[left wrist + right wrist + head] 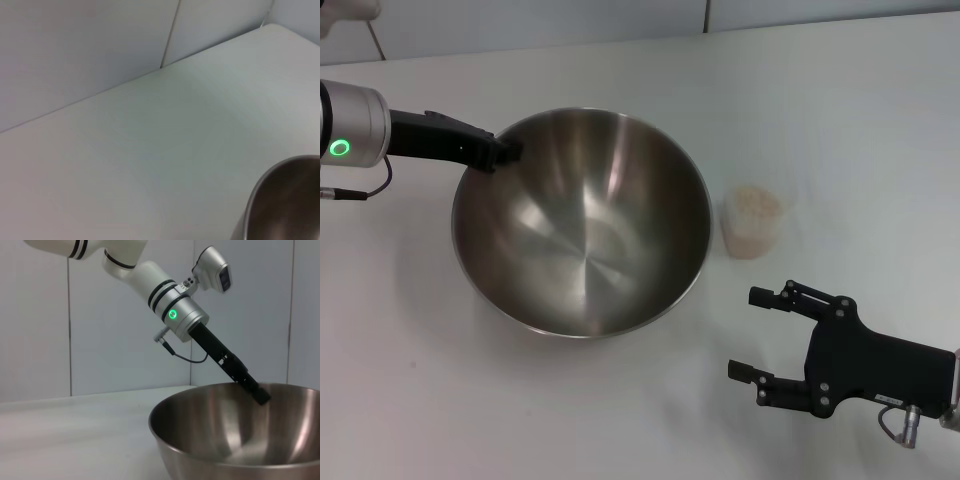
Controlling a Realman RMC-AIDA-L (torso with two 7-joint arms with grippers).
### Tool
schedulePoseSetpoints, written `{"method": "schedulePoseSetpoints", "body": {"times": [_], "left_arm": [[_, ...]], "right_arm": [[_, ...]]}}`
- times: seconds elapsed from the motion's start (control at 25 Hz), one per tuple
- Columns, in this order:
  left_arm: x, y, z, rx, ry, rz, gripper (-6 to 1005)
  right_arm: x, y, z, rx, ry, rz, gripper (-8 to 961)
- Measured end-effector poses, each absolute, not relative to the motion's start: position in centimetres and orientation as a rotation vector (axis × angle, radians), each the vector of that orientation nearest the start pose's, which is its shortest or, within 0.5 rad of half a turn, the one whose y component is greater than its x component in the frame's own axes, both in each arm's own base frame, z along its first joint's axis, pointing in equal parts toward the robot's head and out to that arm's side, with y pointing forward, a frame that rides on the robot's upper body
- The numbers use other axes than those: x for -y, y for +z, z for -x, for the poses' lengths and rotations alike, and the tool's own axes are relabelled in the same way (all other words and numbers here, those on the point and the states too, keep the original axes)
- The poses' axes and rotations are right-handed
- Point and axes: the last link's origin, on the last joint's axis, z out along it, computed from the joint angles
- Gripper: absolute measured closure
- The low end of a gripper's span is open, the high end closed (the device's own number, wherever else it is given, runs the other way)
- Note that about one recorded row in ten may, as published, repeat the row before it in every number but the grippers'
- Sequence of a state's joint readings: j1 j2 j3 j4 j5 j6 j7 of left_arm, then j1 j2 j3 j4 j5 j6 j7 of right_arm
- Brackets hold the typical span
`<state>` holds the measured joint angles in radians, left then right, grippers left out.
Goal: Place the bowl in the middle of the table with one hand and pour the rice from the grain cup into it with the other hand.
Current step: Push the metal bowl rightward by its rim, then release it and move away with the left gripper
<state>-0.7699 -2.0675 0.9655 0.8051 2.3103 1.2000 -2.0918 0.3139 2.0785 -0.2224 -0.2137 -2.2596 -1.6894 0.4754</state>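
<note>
The robot's right gripper will next go to the grain cup's side (772,218) and close there, because the rice in it must be poured into the bowl.
The steel bowl (582,225) stands on the white table (410,380), about in its middle. My left gripper (503,152) reaches in from the left and is shut on the bowl's far-left rim. In the right wrist view, one of its fingers (257,391) dips inside the bowl (235,440). The bowl's rim (280,200) also shows in the left wrist view. The grain cup (753,232) stands upright just right of the bowl, with rice (757,203) in it. My right gripper (740,333) is open near the table's front right, a short way in front of the cup, touching nothing.
A pale wall with panel seams (170,35) runs along the table's far edge. The left arm (150,280) with its green light slants down over the far left. Bare tabletop lies in front of the bowl and to the far right.
</note>
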Motion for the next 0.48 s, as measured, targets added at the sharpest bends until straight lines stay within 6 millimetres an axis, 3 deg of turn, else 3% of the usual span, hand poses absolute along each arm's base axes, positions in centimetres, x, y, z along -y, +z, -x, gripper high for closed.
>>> {"method": "schedulePoseSetpoints", "body": {"times": [0.48], "left_arm": [[-42.39,-0.97,21.15,0.906,-0.109,2.524,942]], "right_arm": [[-20.79,-4.68,-32.19,-0.22,0.868,2.539,154]]}}
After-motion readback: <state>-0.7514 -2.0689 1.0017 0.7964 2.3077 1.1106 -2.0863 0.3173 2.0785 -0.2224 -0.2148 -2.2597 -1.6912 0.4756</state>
